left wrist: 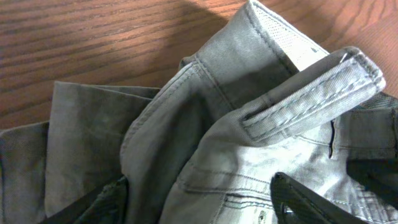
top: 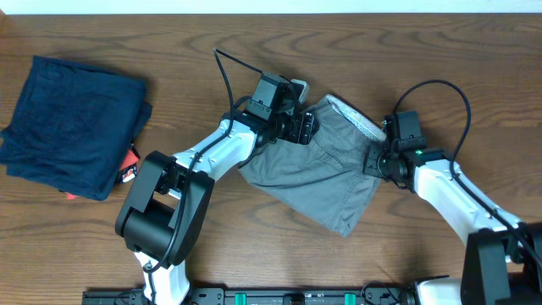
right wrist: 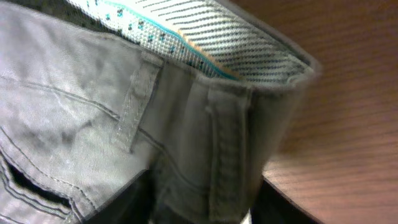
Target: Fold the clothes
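The grey shorts are slanted and crumpled, so the robot's left gripper should pinch the shorts' raised fold (left wrist: 202, 167) and pull the shorts straight while the right gripper keeps hold of the waistband.
The grey shorts (top: 313, 165) lie crumpled in the middle of the table, with the whitish waistband lining (top: 356, 117) turned up at the far right. My left gripper (top: 298, 127) is over their upper left part. In the left wrist view its fingers (left wrist: 199, 199) are spread wide, with a fabric fold and pocket stitching (left wrist: 249, 186) between them. My right gripper (top: 381, 158) is at the right edge of the shorts. In the right wrist view its fingers (right wrist: 205, 202) close on the thick waistband (right wrist: 230, 124), which is raised off the wood.
A dark navy folded garment (top: 72, 127) lies at the far left with a small red and white item (top: 127, 167) poking out beneath its right edge. The brown wooden table (top: 254, 246) shows in front of the shorts. Black cables loop above both arms.
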`<act>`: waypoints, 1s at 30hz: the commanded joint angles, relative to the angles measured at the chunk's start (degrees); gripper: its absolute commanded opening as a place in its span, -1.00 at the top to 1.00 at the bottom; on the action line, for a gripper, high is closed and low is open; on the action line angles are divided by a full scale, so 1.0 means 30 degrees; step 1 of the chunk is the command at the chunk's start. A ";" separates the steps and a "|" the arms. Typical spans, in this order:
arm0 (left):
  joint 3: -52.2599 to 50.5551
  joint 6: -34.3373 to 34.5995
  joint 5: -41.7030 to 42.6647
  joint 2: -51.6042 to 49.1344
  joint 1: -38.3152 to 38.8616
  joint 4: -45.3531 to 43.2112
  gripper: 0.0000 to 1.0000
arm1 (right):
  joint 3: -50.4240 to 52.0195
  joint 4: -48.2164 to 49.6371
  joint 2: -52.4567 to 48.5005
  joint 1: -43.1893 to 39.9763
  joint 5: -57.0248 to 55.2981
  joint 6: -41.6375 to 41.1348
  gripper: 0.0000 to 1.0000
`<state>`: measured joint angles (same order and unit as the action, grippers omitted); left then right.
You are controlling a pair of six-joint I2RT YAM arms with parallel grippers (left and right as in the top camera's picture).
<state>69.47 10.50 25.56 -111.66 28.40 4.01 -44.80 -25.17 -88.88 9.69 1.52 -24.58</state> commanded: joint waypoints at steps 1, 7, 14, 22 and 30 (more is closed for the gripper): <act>-0.0044 -0.0291 0.0240 -0.0415 0.0066 -0.0029 -0.37 | 0.0197 0.0182 -0.0401 -0.0080 0.0168 -0.0233 0.76; -0.0051 -0.0284 0.0299 -0.0845 0.0102 -0.0029 0.74 | 0.0182 0.0488 -0.0211 -0.0087 0.0153 -0.0117 0.98; -0.0044 -0.0284 0.1348 -0.0583 0.0117 -0.0204 0.09 | -0.0437 0.0903 0.0998 -0.0087 0.1727 0.1894 0.98; -0.0044 -0.0291 0.1260 -0.0612 0.0117 -0.0605 -0.24 | -0.0437 0.1537 0.1333 0.0284 0.4787 0.4036 0.98; -0.0044 -0.0277 0.1282 -0.1588 0.0277 -0.1581 -0.15 | -0.0437 0.1523 0.1333 0.0401 0.4779 0.4073 0.97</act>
<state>69.47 10.33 28.56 -114.02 28.62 -0.56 -45.04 -20.69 -85.65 10.09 13.41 -13.72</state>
